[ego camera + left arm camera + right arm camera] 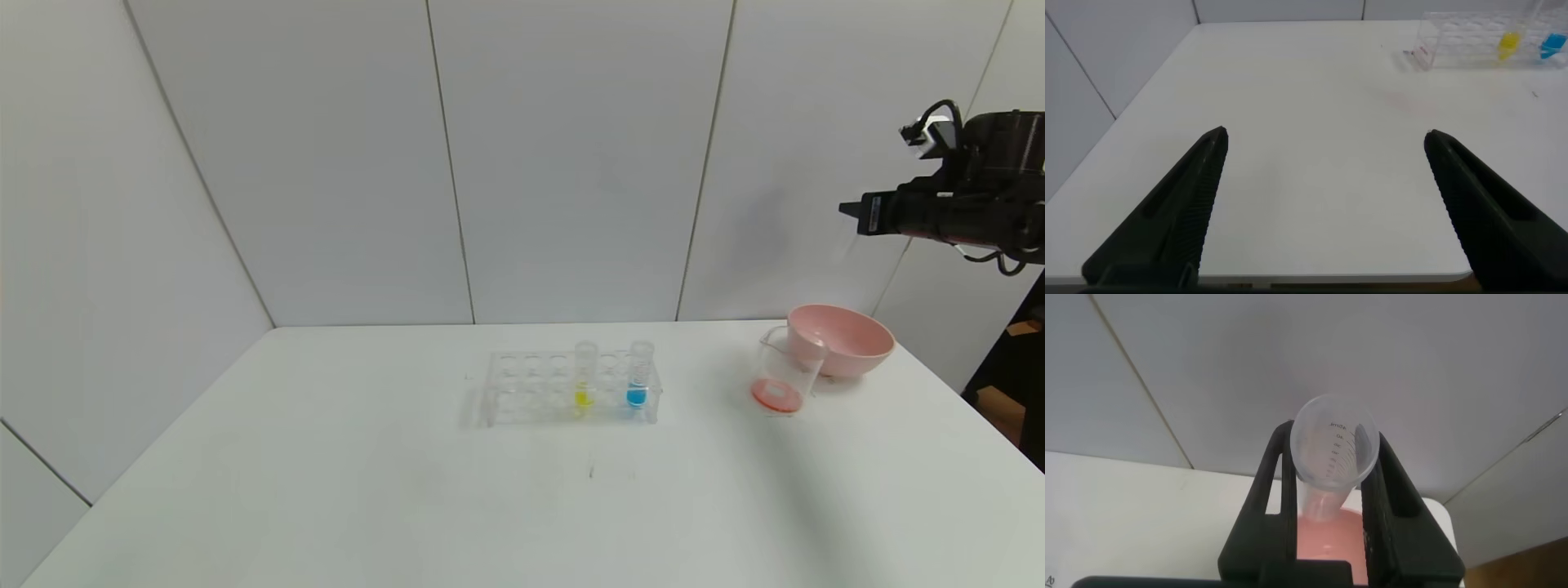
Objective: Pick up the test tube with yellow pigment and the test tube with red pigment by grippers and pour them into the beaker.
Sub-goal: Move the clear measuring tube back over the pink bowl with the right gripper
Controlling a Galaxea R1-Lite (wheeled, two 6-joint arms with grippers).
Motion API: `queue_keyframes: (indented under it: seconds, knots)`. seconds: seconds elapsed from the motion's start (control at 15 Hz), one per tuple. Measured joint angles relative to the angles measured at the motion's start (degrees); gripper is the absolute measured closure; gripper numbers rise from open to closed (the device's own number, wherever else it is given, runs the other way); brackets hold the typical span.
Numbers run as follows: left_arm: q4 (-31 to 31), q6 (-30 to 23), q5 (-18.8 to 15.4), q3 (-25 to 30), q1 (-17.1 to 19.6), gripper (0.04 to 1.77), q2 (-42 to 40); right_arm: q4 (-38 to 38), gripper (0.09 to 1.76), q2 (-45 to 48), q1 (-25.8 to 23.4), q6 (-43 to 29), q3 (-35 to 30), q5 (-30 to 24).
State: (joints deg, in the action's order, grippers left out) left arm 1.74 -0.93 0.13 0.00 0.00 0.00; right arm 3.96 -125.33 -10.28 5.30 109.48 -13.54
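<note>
The robot's right gripper should release the empty test tube inside the pink bowl [860,342] behind the beaker.
The test tube with yellow pigment [584,377] stands in a clear rack [531,390] mid-table, also seen in the left wrist view [1511,41]. My right gripper [851,211] is high above the table's right side, over the bowl, level. In the right wrist view it [1335,439] is shut on a clear graduated tube [1335,449], the empty test tube; its mouth faces the camera and its tip is hidden. The beaker [785,367] stands at the right with red liquid at its bottom. My left gripper [1324,143] is open and empty above the table's near left part.
A blue-tipped tube [639,377] stands in the same rack, to the right of the yellow one. A pink bowl [849,339] sits just behind and right of the beaker. White wall panels close the back and left; the table edge is at the right.
</note>
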Motion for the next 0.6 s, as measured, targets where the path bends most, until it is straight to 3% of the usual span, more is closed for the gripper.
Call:
queue_keyframes:
  seconds: [0.13, 0.4, 0.6]
  knots:
    - [-0.71, 0.00, 0.02, 0.00, 0.00, 0.09, 0.00, 1.58, 1.34, 0.11, -0.38, 0.30, -3.95, 0.09]
    - [-0.74, 0.00, 0.00, 0.00, 0.00, 0.09, 0.00, 14.29, 1.34, 0.04, -1.02, 0.13, -13.81, -0.55]
    - [-0.74, 0.00, 0.02, 0.00, 0.00, 0.09, 0.00, 15.85, 1.34, -0.33, -1.35, 0.17, -18.08, -0.57]
